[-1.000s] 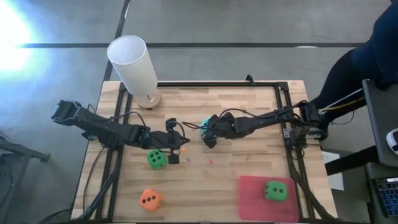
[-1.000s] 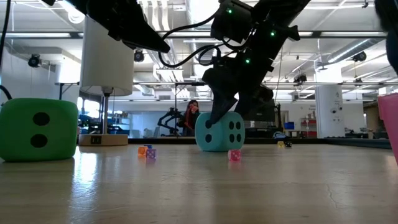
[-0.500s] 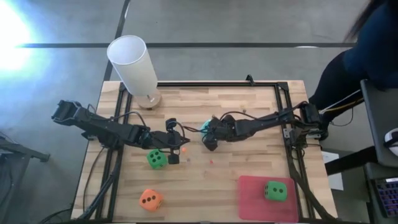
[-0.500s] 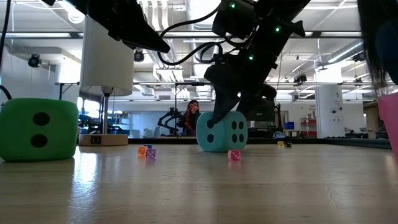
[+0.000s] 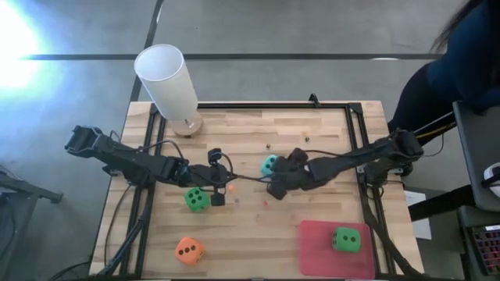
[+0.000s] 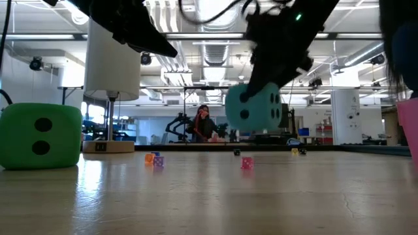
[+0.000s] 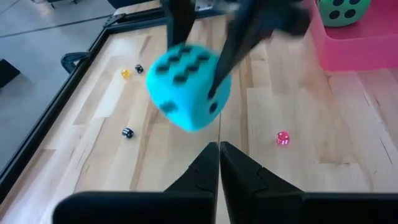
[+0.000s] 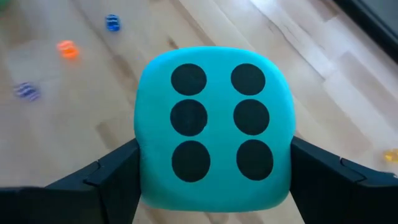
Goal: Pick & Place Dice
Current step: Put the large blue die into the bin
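Observation:
My right gripper will let the teal die go above the pink bin (image 5: 330,238) that holds the green die, on the side facing the orange die.
My right gripper (image 5: 278,178) is shut on the teal die (image 5: 269,165) near the table's middle. The die floats above the table in the low view (image 6: 253,111) and shows six pips in the right wrist view (image 8: 214,124). My left gripper (image 5: 218,190) is shut and empty, just right of a bright green die (image 5: 196,200) that rests on the wood. An orange die (image 5: 188,250) lies near the front left. The second green die (image 5: 346,240) sits in the pink bin (image 5: 316,250). My right gripper pinches the teal die between its two fingers (image 8: 112,177), one on each of two opposite sides (image 8: 144,168). The six-pip face is turned toward the wrist. The fingers come slanting down from the table's right. The die is lifted clear of the table.
A tall white cylinder (image 5: 168,82) stands at the far left corner. Several tiny coloured dice (image 6: 246,163) are scattered on the wood around the middle. A black frame (image 5: 359,125) edges the table. A person (image 5: 461,55) stands beyond the right edge.
My right gripper has risen and gone toward the table's right and near edges with the teal die. The die stood on the wood before and now hangs clear of it.

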{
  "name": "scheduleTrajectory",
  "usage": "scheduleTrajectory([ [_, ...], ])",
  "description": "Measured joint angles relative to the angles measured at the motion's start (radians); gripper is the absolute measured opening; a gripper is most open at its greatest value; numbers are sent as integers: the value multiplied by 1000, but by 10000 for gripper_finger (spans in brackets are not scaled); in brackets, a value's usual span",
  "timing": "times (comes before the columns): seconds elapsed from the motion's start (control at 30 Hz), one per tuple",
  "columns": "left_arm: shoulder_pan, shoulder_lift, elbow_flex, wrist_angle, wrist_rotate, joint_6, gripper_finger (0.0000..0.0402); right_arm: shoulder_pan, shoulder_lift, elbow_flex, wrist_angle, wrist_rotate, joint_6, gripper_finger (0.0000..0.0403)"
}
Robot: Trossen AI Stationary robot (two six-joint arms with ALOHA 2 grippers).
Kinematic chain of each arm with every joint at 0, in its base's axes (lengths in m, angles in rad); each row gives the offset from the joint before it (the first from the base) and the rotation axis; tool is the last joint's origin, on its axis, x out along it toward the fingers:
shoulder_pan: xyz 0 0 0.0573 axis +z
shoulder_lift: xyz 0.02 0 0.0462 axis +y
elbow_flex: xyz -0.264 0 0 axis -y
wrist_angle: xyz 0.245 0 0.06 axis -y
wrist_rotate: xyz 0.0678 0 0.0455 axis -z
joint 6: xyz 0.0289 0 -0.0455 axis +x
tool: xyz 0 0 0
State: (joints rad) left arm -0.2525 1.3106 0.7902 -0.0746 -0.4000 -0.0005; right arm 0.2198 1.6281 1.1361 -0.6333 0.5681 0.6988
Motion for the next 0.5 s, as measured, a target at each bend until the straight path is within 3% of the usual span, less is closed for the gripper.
scheduleTrajectory([
  [0.5, 0, 0, 0, -2, 0, 0, 19, 204, -284, -85, -22, 8, 1, 315],
])
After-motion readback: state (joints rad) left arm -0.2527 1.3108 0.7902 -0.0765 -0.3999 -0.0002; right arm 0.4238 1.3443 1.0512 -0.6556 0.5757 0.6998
